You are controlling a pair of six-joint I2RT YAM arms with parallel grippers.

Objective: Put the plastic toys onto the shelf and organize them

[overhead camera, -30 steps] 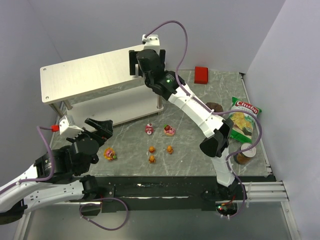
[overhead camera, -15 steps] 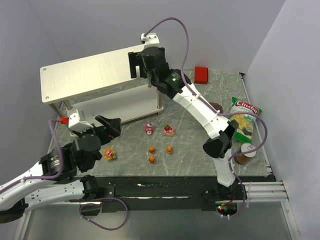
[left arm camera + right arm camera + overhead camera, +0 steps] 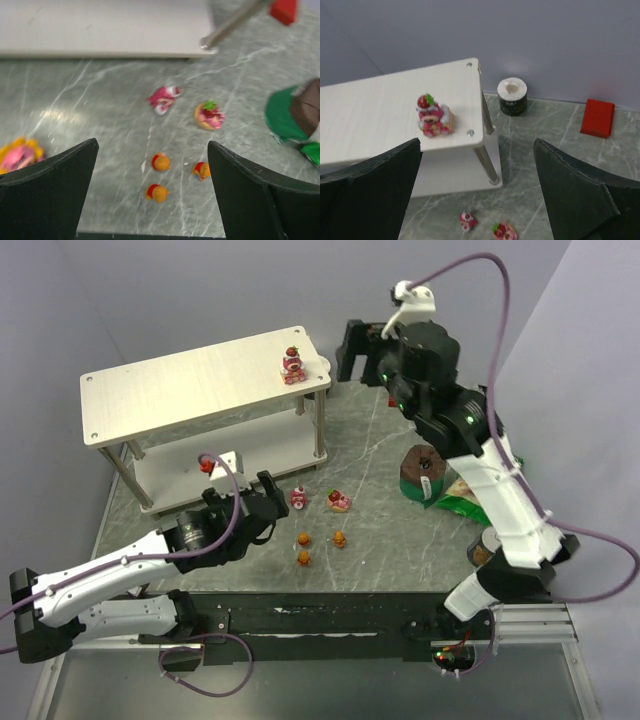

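Note:
My left gripper needs to grab the head of the pink bear point(image 3: 298, 494) point(image 3: 164, 97) that is closer to the lower board of the shelf.
The shelf point(image 3: 190, 390) stands at the back left. One strawberry bear point(image 3: 292, 367) stands upright at the right end of its top board, also in the right wrist view point(image 3: 433, 116). My right gripper point(image 3: 365, 352) is open and empty, high up to the right of the shelf point(image 3: 370, 112). Two pink bears point(image 3: 298, 498) point(image 3: 339, 502) and three small orange bears point(image 3: 303, 538) point(image 3: 340, 539) point(image 3: 303, 558) lie on the table. My left gripper point(image 3: 252, 505) is open and empty, well above the table, just left of them point(image 3: 160, 162). The flower-faced toy point(image 3: 17, 156) lies by its left finger.
A brown-and-green cylinder point(image 3: 420, 470) stands on the table beside a snack bag point(image 3: 462, 498) at the right, with a jar point(image 3: 485, 545) nearer the front. A black-and-white roll point(image 3: 512, 96) sits at the back by the shelf's right end, and a red block point(image 3: 597, 118) further right.
My right gripper has drawn back up and to the right from the shelf's top, where a strawberry bear now stands. My left gripper has moved right, past the flower-faced toy, toward the loose toys.

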